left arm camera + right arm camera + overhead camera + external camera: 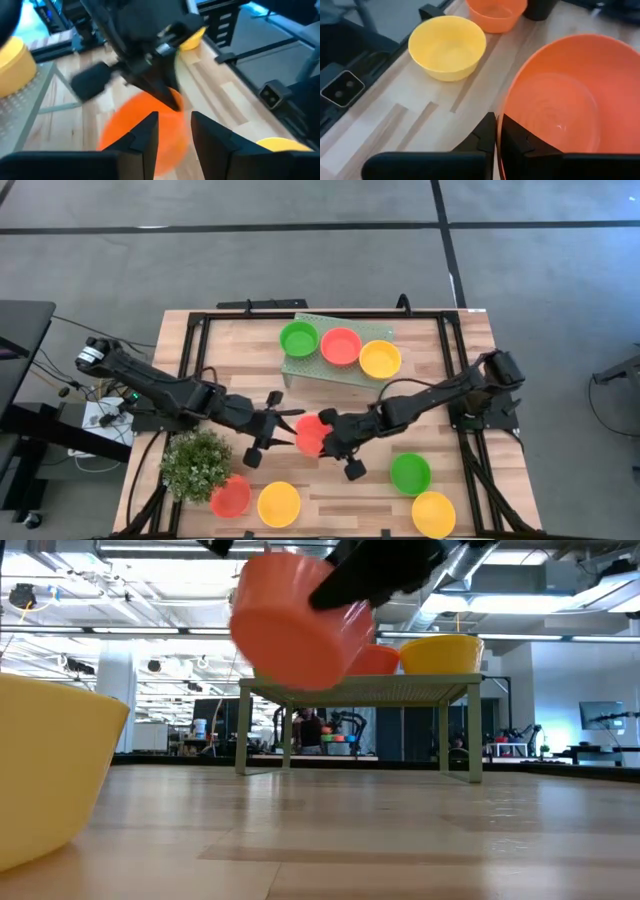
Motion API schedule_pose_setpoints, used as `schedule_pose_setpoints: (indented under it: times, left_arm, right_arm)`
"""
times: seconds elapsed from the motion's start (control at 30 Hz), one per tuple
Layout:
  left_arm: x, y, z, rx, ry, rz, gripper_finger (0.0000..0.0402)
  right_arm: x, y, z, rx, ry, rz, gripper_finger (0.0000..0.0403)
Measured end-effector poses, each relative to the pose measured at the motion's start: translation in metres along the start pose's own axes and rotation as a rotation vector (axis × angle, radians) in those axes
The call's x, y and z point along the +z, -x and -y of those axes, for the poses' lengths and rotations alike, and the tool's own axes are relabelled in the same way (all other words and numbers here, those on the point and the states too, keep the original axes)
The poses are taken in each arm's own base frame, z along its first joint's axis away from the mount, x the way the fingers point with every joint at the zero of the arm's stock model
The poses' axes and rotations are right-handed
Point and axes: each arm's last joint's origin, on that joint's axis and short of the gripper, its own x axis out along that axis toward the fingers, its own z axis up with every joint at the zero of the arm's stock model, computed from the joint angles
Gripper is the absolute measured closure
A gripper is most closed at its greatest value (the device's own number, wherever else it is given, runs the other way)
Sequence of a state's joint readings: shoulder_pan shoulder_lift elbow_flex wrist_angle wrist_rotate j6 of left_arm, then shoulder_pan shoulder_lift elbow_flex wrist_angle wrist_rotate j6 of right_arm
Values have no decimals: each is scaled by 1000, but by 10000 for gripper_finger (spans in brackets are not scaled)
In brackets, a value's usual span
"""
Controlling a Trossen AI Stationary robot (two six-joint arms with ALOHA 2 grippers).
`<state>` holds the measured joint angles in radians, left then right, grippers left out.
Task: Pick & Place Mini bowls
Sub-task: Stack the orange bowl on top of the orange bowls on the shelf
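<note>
The orange-red mini bowl, now hanging over the table's middle, will be set down by my right gripper inside the red bowl on the pale green rack [341, 345].
An orange-red mini bowl [310, 434] hangs over the middle of the table, between my two grippers. My right gripper [497, 132] is shut on it and comes in from the table's right. My left gripper [175, 132] stands open on the bowl's left side, its fingers apart with the bowl [145, 137] showing beyond them. In the low view the bowl [300, 625] is tilted and well above the tabletop. Three more mini bowls, green [298, 338], red [340, 345] and yellow [380, 358], sit on the pale green rack [330, 372]. My left gripper is open at the bowl's side; I cannot tell whether a finger touches it. My right gripper pinches the bowl's rim [504, 117], one finger inside the bowl and one outside. The fingers slant down from the table's right. The bowl is lifted clear and hangs tilted.
On the table near the front edge stand a red bowl [230, 496], a yellow bowl [278, 504], a green bowl [410, 473] and another yellow bowl [433, 513]. A small bushy plant [195, 463] stands at the front left. Black frame rails run along the table's sides.
</note>
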<state>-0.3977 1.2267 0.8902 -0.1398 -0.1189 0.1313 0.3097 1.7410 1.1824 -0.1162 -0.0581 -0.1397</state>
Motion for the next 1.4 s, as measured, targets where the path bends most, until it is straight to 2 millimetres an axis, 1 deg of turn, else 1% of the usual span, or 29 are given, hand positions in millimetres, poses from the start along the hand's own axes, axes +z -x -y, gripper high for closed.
schedule_pose_setpoints:
  times: [0.07,0.13,0.2,0.27,0.37,0.47,0.53,0.6,0.67,0.73,0.87,1.03,1.1,1.17,1.4]
  left_arm:
    - [2,5,4,-13,-5,17,288]
    - [4,8,7,-25,1,29,290]
    - [5,10,10,-36,-5,35,291]
    - [5,10,12,-42,-11,36,291]
    - [5,10,12,-42,-12,36,289]
    - [5,10,11,-36,-9,35,288]
    - [5,10,11,-36,-9,35,288]
    - [5,9,11,-37,-9,34,288]
    - [5,9,11,-37,-9,34,288]
    - [3,9,11,-37,-9,31,288]
    - [-4,7,12,-37,-12,10,291]
    - [-18,3,14,-34,-19,-35,293]
    - [-20,3,14,-35,-20,-43,293]
    - [-22,2,15,-35,-20,-45,293]
    - [-23,2,15,-36,-21,-51,293]
  right_arm:
    - [7,15,-5,-55,11,-2,397]
    - [14,33,-8,-108,20,-32,400]
    - [22,52,-7,-170,25,-61,399]
    - [32,72,-2,-254,23,-75,397]
    - [46,97,15,-366,19,-97,396]
    - [56,114,42,-432,-19,-127,398]
    - [55,125,60,-467,-62,-178,400]
    - [53,130,81,-504,-109,-208,400]
    - [43,134,96,-505,-149,-279,398]
    - [37,135,111,-493,-190,-291,396]
    - [26,140,128,-481,-247,-334,396]
    - [18,138,143,-449,-284,-335,398]
    - [12,137,147,-420,-304,-365,397]
    - [10,132,151,-420,-304,-367,397]
    - [7,129,154,-412,-290,-388,394]
